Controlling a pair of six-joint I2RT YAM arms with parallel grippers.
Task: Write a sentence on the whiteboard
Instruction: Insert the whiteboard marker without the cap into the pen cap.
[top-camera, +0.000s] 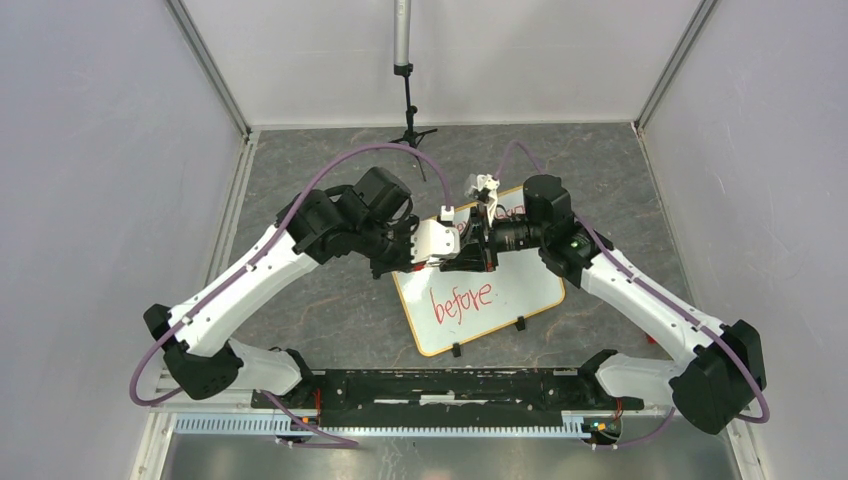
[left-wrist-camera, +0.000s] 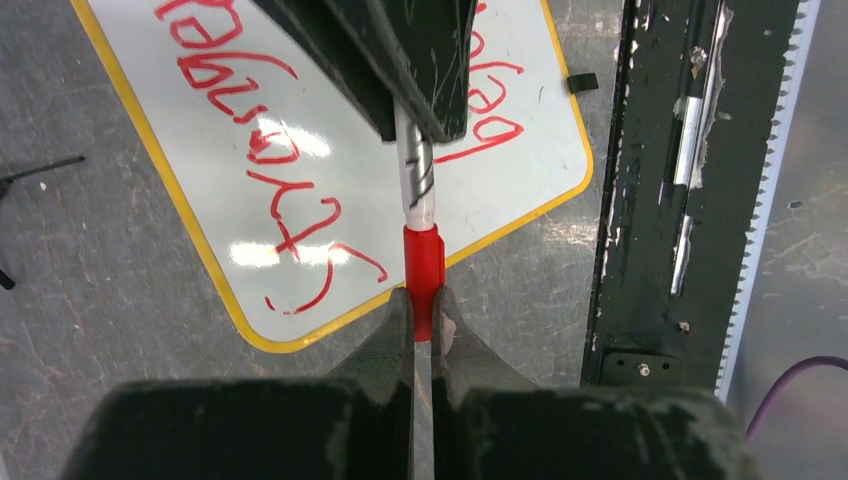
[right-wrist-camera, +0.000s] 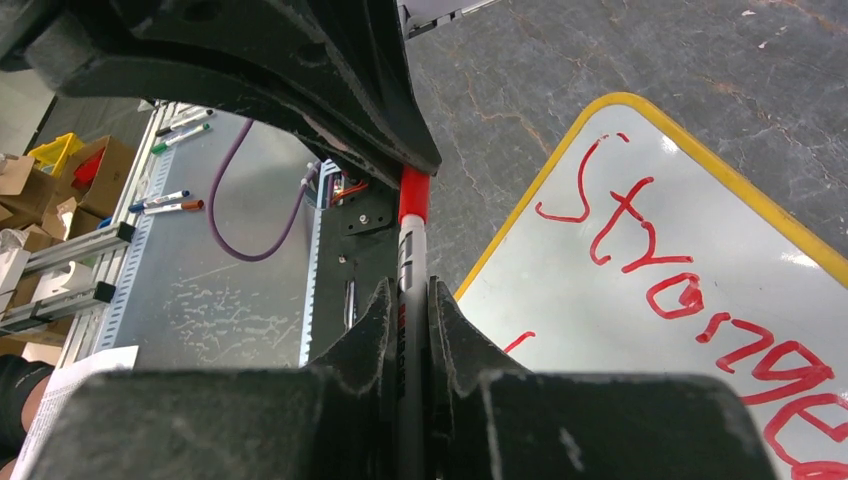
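I should open my left gripper's fingers, which pinch just the end of the marker's red cap, and take the cap deeper (left-wrist-camera: 424, 258) before I carry the marker.
The whiteboard (top-camera: 525, 285) lies tilted on the grey table, with two black clip feet on its near edge. The red sentence (top-camera: 462, 300) shows "before" in the top view; "Stronger" shows in the left wrist view (left-wrist-camera: 260, 140) and the right wrist view (right-wrist-camera: 690, 290). Both grippers meet above the board's far left part, holding one marker between them. My left gripper (left-wrist-camera: 422, 300) is shut on the marker's red cap (left-wrist-camera: 422, 260). My right gripper (right-wrist-camera: 408, 295) is shut on the white barrel (right-wrist-camera: 408, 255). The cap sits against the barrel's end (left-wrist-camera: 418, 190).
A black stand with a grey pole (top-camera: 405, 90) is at the back centre. A black rail (top-camera: 440, 385) runs along the near edge between the arm bases. Grey walls close in both sides. Loose markers (right-wrist-camera: 165, 203) lie on a metal ledge at the table's near side.
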